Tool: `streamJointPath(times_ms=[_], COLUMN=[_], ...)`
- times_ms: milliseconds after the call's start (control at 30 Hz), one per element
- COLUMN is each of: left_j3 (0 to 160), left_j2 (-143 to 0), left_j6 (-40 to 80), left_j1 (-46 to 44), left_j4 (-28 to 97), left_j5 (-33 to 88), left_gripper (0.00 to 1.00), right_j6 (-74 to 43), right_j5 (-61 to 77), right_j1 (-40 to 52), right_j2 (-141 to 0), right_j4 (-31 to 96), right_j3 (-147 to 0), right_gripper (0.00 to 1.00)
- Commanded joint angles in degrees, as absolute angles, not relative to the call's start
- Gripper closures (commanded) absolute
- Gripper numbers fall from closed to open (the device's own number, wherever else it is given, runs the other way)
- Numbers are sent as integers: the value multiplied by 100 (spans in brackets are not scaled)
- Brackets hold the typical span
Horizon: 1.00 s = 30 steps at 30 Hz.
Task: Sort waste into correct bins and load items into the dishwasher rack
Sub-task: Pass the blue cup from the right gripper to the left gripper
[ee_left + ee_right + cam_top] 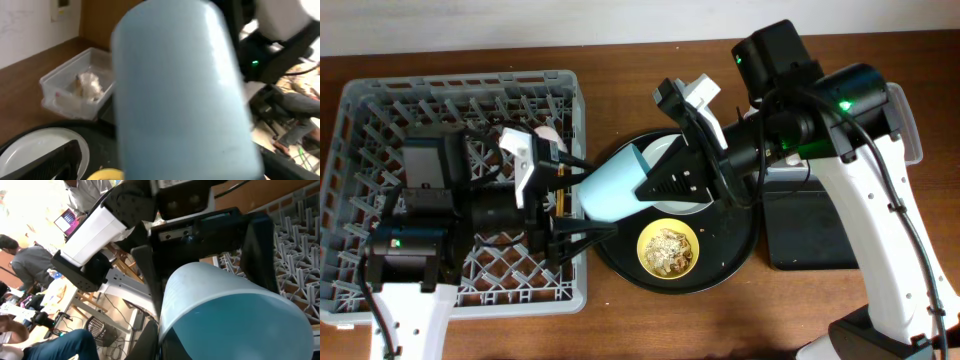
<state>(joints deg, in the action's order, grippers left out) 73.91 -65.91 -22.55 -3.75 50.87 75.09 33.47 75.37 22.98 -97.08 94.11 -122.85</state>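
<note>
The blue cup's rim is held in my right gripper and must face down in the rack, so next my left gripper takes the blue cup's base [588, 197] first.
The small blue cup [615, 188] lies on its side in the air between the dishwasher rack [380, 120] and the round black tray [740, 255]. My right gripper [665, 183] is shut on its rim, one finger inside the cup [235, 315]. My left gripper [600, 197] is open, its fingers spread around the cup's base with gaps on both sides. The cup fills the left wrist view [180, 90]. The pink cup [548, 133] sits in the rack. The plate [665, 150] and the yellow bowl [668, 248] holding food scraps rest on the round tray. The chopsticks are in the rack, partly hidden beneath my left gripper.
The clear tub [75, 87] holds a white napkin [89, 84]; in the overhead view it is mostly hidden behind my right arm. The shallow black tray [810, 240] lies right of the round tray. The rack's pegs [295, 240] stand behind the left gripper.
</note>
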Motion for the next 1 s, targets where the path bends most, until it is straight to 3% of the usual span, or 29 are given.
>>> streamJointPath(times_ms=[0,167,367,567,600,667,700,833,900,967], left_j3=[7430,7430,7430,7430,7430,7439,7441,7441,7441,7441], left_j2=[-6565,-6560,-6560,-6525,-6499,-6368,-6285,-6005,-6003,-6003], left_j6=[-2237,-2191,-2193,-2193,-2193,-2171,-1966,-1413,-1413,-1413], left_j1=[-397,-410,-600,-600,-600,-596,-596,-598,-596,-576], left_j4=[4713,4720,4692,4692,4678,4589,4412,3885,3885,3881], left_j5=[9019,9019,9019,9019,9019,9019,9019,9019,9019,8890], left_gripper=[7,21,29,48,49,31,27,28,39,41], right_j6=[3409,3430,3433,3430,3430,3430,3430,3433,3433,3428], right_j5=[7734,7738,7712,7476,7476,7476,7476,7474,7352,7277], right_j1=[2318,2320,2405,2405,2405,2405,2405,2486,2620,2661], right_j2=[-9701,-9701,-9701,-9701,-9701,-9701,-9701,-9701,-9703,-9703], right_j4=[9415,9258,9258,9264,9266,9264,9264,9258,9258,9290], right_j3=[-12302,-12302,-12302,-12302,-12302,-12302,-12302,-12302,-12302,-12302], right_gripper=[96,96,96,95,91,91,91,91,91,91])
